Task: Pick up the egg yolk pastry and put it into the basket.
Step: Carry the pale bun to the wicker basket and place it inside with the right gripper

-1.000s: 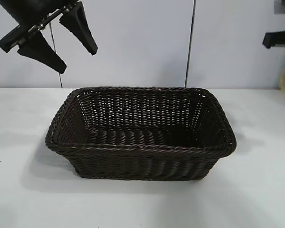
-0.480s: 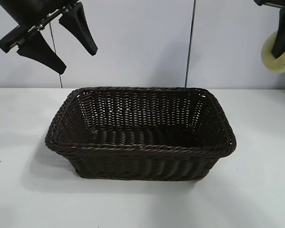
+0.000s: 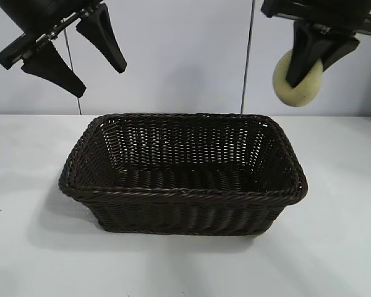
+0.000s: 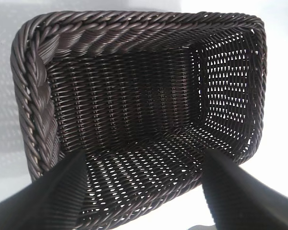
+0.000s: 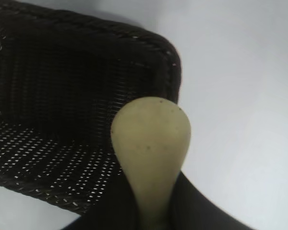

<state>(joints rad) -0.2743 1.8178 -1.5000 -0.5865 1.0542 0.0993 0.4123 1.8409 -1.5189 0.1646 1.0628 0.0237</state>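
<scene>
My right gripper has the egg yolk pastry. I should set it down on the basket's woven bottom (image 3: 204,178) (image 5: 50,117), near the middle of the basket's front side.
The pale yellow egg yolk pastry (image 3: 300,88) (image 5: 151,143) hangs in the air, pinched between the black fingers of my right gripper (image 3: 306,68), which is shut on it above and behind the basket's right end. The dark woven basket (image 3: 182,195) sits in the middle of the white table, and I see nothing inside it. In the right wrist view a corner of the basket (image 5: 163,52) lies just beyond the pastry. My left gripper (image 3: 80,52) hangs open high at the upper left; its wrist view looks down into the basket (image 4: 33,120) between its two fingers (image 4: 53,191).
White table (image 3: 334,247) surrounds the basket on all sides. A pale wall with a dark vertical seam (image 3: 247,55) stands behind.
My right gripper has carried the pastry from the far right edge and leftward toward the basket. The left gripper and the basket have not moved.
</scene>
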